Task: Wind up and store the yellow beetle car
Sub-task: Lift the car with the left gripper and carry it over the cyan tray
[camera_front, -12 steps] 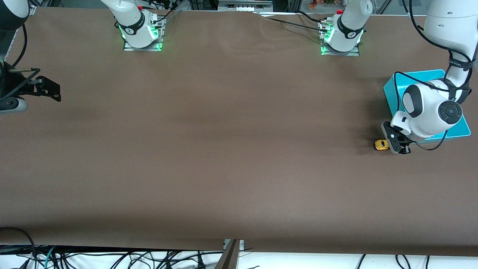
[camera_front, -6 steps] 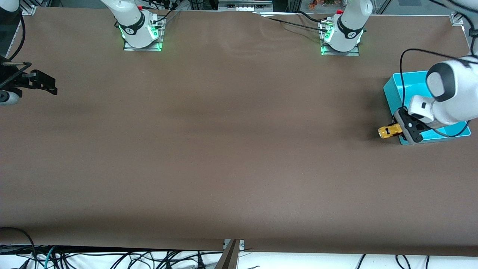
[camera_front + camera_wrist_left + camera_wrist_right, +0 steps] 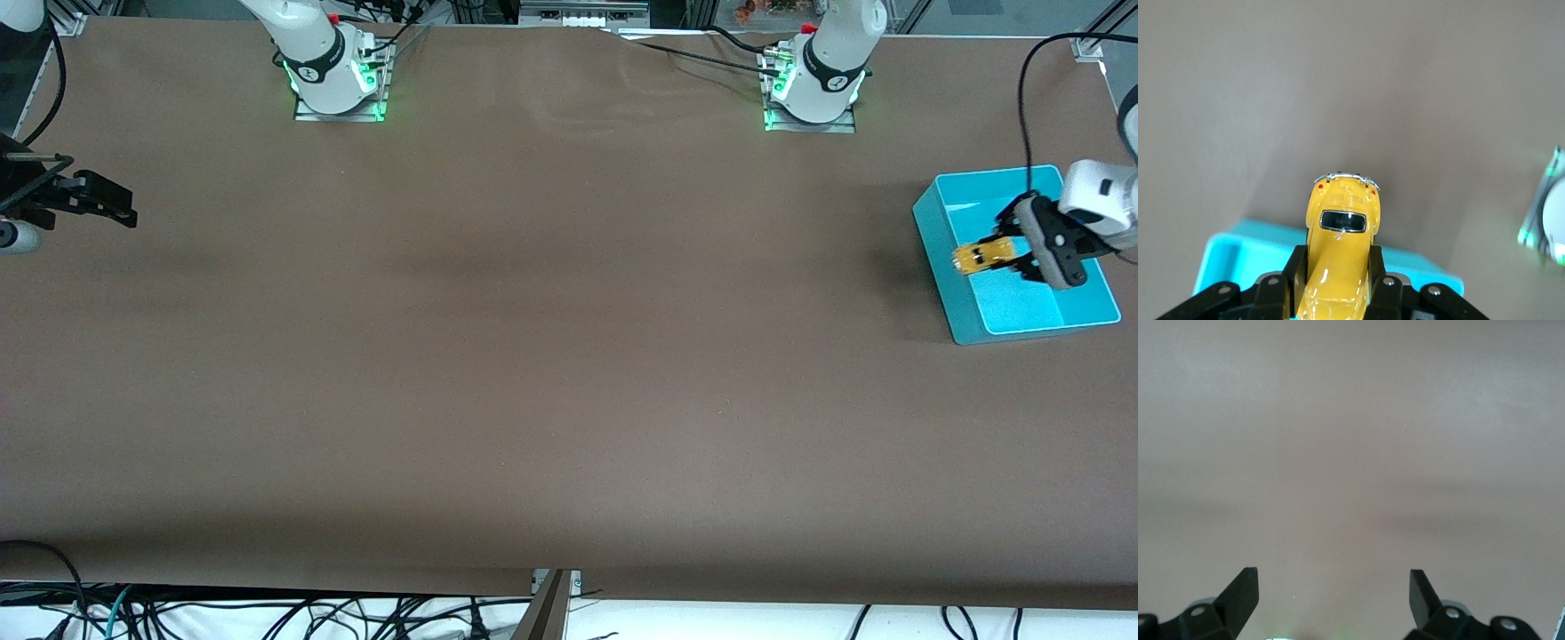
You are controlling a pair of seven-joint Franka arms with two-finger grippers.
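The robot's left gripper needs to release the yellow beetle car, still hanging over the table beside the teal bin, on the bottom of the teal bin, beside the bin's side (image 3: 974, 224) that faces the middle of the table.
The yellow beetle car (image 3: 985, 255) hangs in the air over the table beside the teal bin (image 3: 973, 327), gripped at its sides by my left gripper (image 3: 1022, 253), which is shut on it. In the left wrist view the car (image 3: 1341, 247) sticks out between the black fingers (image 3: 1294, 270), its dark window showing, with the bin's rim (image 3: 1231, 250) below. My right gripper (image 3: 107, 200) waits open over the brown table at the right arm's end; its wrist view shows the right gripper (image 3: 1333, 587) wide apart with nothing between the fingers.
The teal bin stands near the left arm's end of the brown table (image 3: 533, 356). Both arm bases (image 3: 336, 76) (image 3: 813, 89) stand along the table's edge farthest from the front camera. Cables (image 3: 267, 613) hang past the near edge.
My left gripper lifted the car off the table and carried it up beside the bin. The right gripper shifted slightly, still open.
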